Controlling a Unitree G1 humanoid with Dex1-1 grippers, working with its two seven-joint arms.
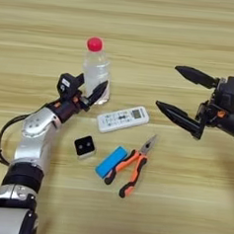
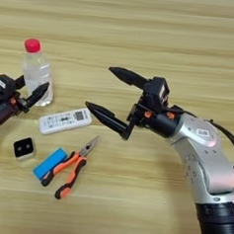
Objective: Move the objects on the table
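Observation:
The robot's left gripper is going to release the bottle upright on the table [image 1: 103, 107], just behind the end of the white remote control that is nearest the black cube.
A clear plastic bottle [image 1: 96, 70] with a red cap stands upright at the left of the table [image 1: 145, 22]. My left gripper [image 1: 93, 85] is shut on its lower half, one black finger in front and one behind its left side. Just right of the bottle lies the white remote control [image 1: 123, 119]. Nearer me sit a small black cube [image 1: 84, 146], a blue rectangular block [image 1: 111, 161] and orange-handled pliers [image 1: 130, 169], the block touching the pliers' handles. My right gripper [image 2: 98, 87] hovers right of the remote, wide open and holding nothing.
Bare wood-grain surface stretches across the far side of the table and to the front right. My right forearm [image 2: 201, 144] comes in from the lower right, and my left forearm [image 1: 33, 143] from the lower left.

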